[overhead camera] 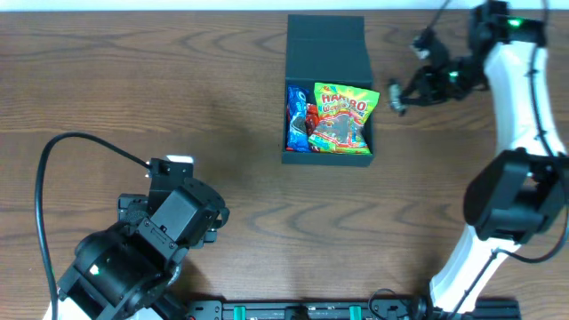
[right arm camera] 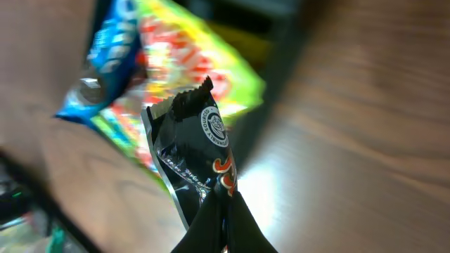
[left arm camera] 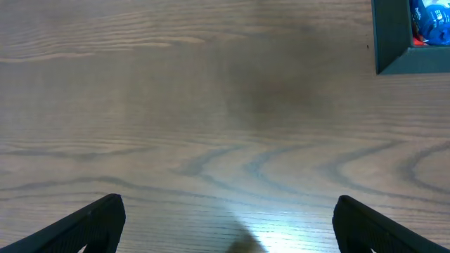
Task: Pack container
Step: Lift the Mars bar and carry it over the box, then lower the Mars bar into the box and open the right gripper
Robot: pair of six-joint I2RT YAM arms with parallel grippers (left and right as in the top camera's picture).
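Observation:
The black snack packet will go down from my right gripper on the red packet (overhead camera: pixel 311 116) (right arm camera: pixel 140 68) between the blue packet and the Haribo bag.
The container (overhead camera: pixel 327 159) is a dark teal-black square box at the table's back centre, with its flap lid (overhead camera: pixel 326 43) standing open behind it. Inside lie a green-yellow Haribo bag (overhead camera: pixel 343 116), a blue packet (overhead camera: pixel 294 114) and a red packet (overhead camera: pixel 311 119). My right gripper (overhead camera: pixel 404 94) hovers just right of the box, shut on a black snack packet (right arm camera: pixel 190 140) with a round logo. The right wrist view shows the jaws (right arm camera: pixel 226 226) pinching its lower end, with the Haribo bag (right arm camera: pixel 204 63) blurred behind. My left gripper (left arm camera: pixel 228 228) is open and empty over bare wood.
The left arm (overhead camera: pixel 133 253) sits at the front left with a black cable looping beside it. The box corner (left arm camera: pixel 394 42) and the blue packet (left arm camera: pixel 429 21) show at the top right of the left wrist view. The right arm (overhead camera: pixel 516 107) runs down the right edge.

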